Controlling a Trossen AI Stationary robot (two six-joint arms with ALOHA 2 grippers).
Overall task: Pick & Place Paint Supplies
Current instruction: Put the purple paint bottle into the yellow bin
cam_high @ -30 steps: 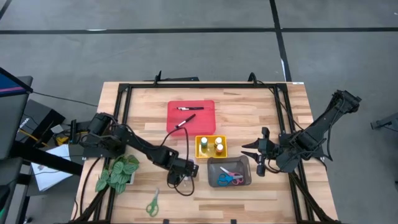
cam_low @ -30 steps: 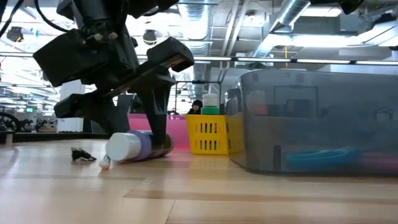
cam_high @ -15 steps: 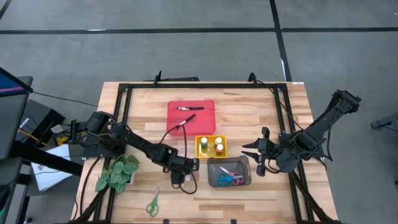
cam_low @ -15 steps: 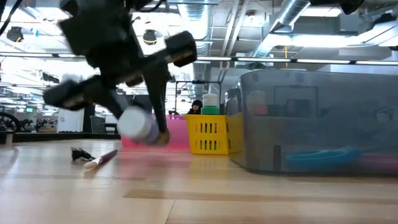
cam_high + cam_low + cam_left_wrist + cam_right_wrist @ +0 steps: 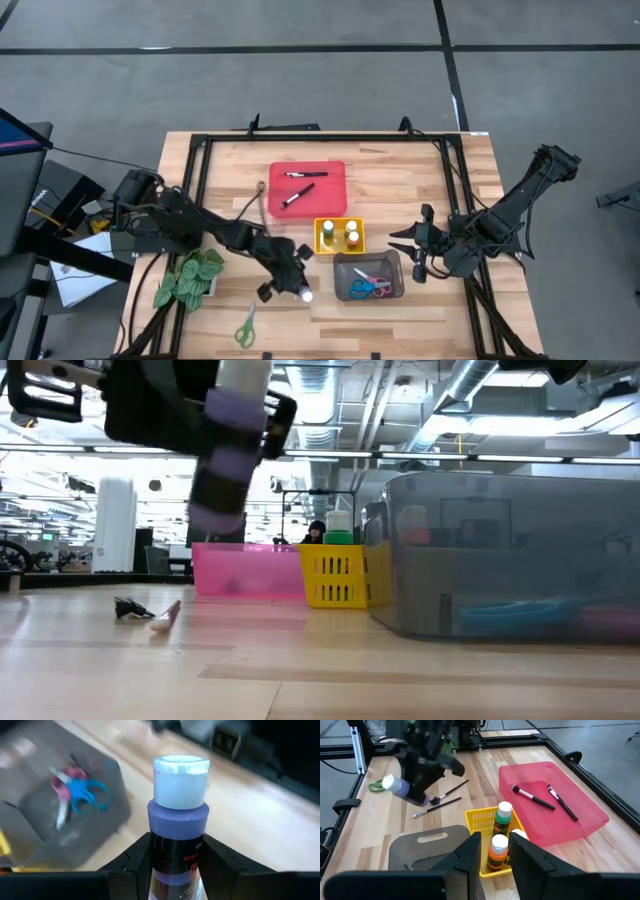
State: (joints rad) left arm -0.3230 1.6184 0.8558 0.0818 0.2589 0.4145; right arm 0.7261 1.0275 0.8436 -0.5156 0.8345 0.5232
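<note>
The robot's left gripper is holding the purple paint bottle by its body at a slant, so the robot should set it upright on the wood and take its white cap [image 5: 244,376].
A purple paint bottle [image 5: 177,815] with a white cap [image 5: 303,294] is up in the air left of the grey tray [image 5: 392,262]. My left gripper [image 5: 290,282] is shut on it. In the low view the bottle [image 5: 228,450] shows high above the tabletop. Two dark-handled paintbrushes [image 5: 440,800] lie on the wood beside it. My right gripper [image 5: 495,862] hovers open at the table's right, by the yellow tray [image 5: 476,820], with nothing between its fingers. My left gripper pinches the bottle's purple body [image 5: 176,852], below its shoulder, between the two fingers [image 5: 137,862]. The bottle lies across the fingers, and its capped end sticks out from between them up and toward the table's near edge. It is lifted clear of the table.
The red tray [image 5: 330,170] at the far middle holds two brushes. The yellow tray [image 5: 321,238] holds bottles, and the grey tray holds pink and blue scissors [image 5: 370,287]. Green scissors [image 5: 245,325] lie at the near edge. A fake plant [image 5: 190,278] sits at the left.
My left gripper has shut on the purple bottle, which lay on its side on the table, and has lifted it clear. While rising, the wrist has rolled, so the bottle has swung round, cap now toward the near edge. A brush beside it has stayed on the wood.
</note>
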